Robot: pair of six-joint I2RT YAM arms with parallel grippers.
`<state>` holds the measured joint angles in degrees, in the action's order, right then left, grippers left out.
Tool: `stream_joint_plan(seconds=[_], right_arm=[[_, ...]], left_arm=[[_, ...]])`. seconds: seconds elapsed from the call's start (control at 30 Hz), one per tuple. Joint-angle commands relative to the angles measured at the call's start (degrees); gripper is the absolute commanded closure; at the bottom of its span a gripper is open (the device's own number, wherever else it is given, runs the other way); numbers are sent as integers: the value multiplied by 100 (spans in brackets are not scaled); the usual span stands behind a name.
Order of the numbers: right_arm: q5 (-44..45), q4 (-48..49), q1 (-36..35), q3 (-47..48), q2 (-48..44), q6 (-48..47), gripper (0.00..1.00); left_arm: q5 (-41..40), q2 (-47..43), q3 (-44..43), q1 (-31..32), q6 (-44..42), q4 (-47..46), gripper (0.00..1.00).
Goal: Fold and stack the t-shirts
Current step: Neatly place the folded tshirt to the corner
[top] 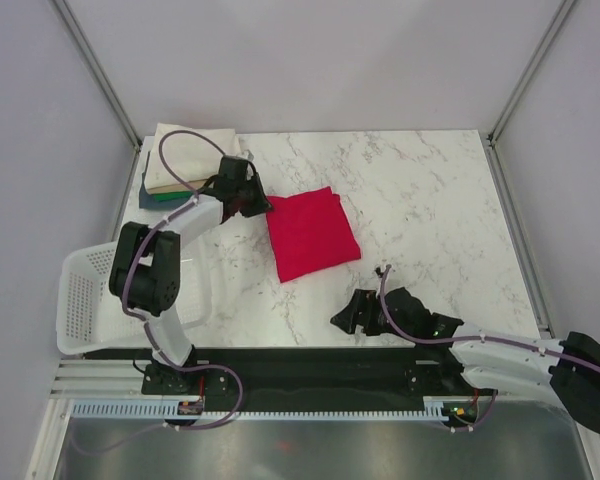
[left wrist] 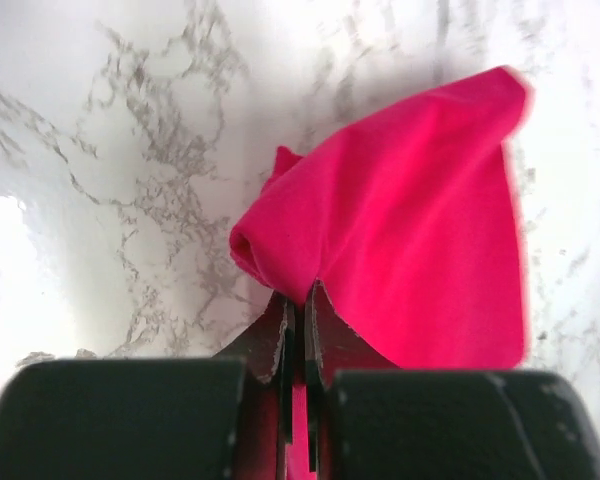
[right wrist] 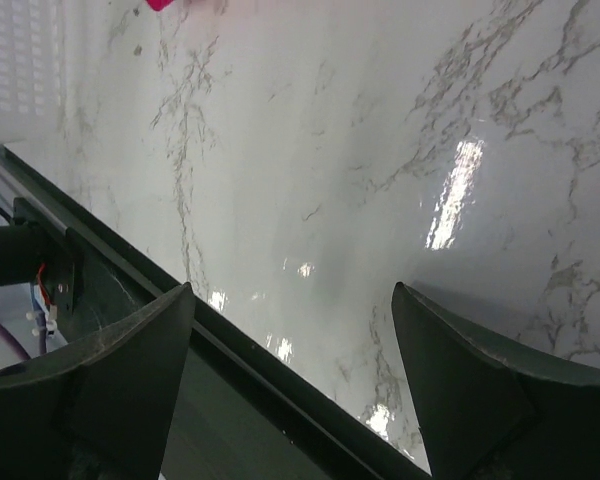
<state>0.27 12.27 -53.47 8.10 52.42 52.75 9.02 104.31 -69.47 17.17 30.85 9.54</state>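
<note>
The left gripper should release the crimson-red t-shirt atop the cream shirt (top: 181, 154) at the back corner stack.
The crimson-red t-shirt (top: 311, 234) lies folded into a rough square on the marble table, mid-left. My left gripper (top: 258, 207) is shut on its far-left corner; in the left wrist view the fingertips (left wrist: 283, 318) pinch a lifted fold of the red cloth (left wrist: 410, 220). A stack of folded shirts, cream on top (top: 185, 152) with green and dark blue edges under it (top: 162, 196), sits at the back left corner. My right gripper (top: 348, 318) is open and empty, low over the table's front edge (right wrist: 290, 300), apart from the red shirt.
A white perforated plastic basket (top: 85, 298) stands at the front left, beside the left arm's base. The dark rail (top: 310, 360) runs along the table's near edge, under the right gripper. Metal frame posts stand at the back corners.
</note>
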Motion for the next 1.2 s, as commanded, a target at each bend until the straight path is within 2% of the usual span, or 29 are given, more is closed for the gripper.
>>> stream_joint_plan(seconds=[0.0, 0.17, 0.4, 0.63, 0.87, 1.17], right_arm=[[1106, 126, -172, 192, 565, 253, 12], [1142, 232, -278, 333, 928, 148, 12], [1106, 460, -278, -71, 278, 156, 10], [1063, 522, -269, -89, 321, 148, 10], [1019, 592, -278, -80, 418, 121, 10], [966, 662, -269, -98, 453, 104, 10]], left_arm=[[-251, -701, -680, -47, -729, 618, 98], [-278, -1008, -1129, -380, -1107, 1120, 98], [-93, -1360, -1753, -776, -1687, 1515, 98], [-14, -1817, -2105, -1048, -1960, 1674, 98], [136, -1967, -2817, -1128, -2118, 1911, 98], [-49, -1932, -3652, -1137, -2338, 1929, 98]])
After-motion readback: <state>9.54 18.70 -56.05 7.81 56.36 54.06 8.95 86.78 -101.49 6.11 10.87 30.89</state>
